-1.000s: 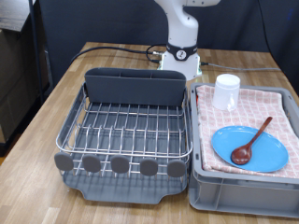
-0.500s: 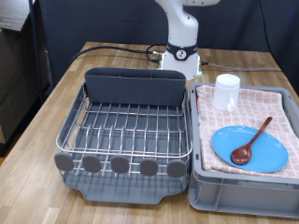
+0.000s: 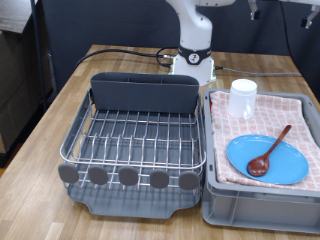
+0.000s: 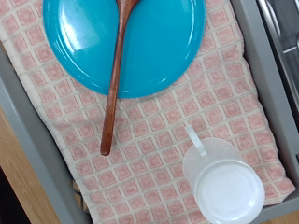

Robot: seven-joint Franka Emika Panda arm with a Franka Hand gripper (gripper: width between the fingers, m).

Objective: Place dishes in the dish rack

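Observation:
Next, my gripper moves to the reddish-brown wooden spoon on the light-blue plate and closes on the middle of its handle (image 3: 279, 141) (image 4: 118, 70).
The light-blue plate (image 3: 280, 163) lies on the pink checked cloth in the crate at the exterior view's right. The reddish-brown wooden spoon (image 3: 270, 152) rests on it, handle off the rim. The white cup (image 3: 242, 98) stands upside down on the cloth behind them. The wire dish rack (image 3: 135, 137) with its grey caddy (image 3: 145, 93) holds no dishes. In the wrist view the plate (image 4: 163, 47), spoon (image 4: 115, 79) and cup (image 4: 224, 184) lie below the hand; no fingers show. A dark part of the gripper (image 3: 252, 9) just shows at the exterior view's top edge, high above the crate.
The light grey crate (image 3: 255, 208) lined with pink checked cloth (image 3: 300, 118) stands against the rack's right side on the wooden table (image 3: 50, 130). The robot base (image 3: 193, 60) and black cables (image 3: 120, 55) are behind the rack. A rack edge shows in the wrist view (image 4: 283, 37).
Dark parts of the hand have come into the exterior view's top right edge. The plate, spoon, cup and rack have not moved.

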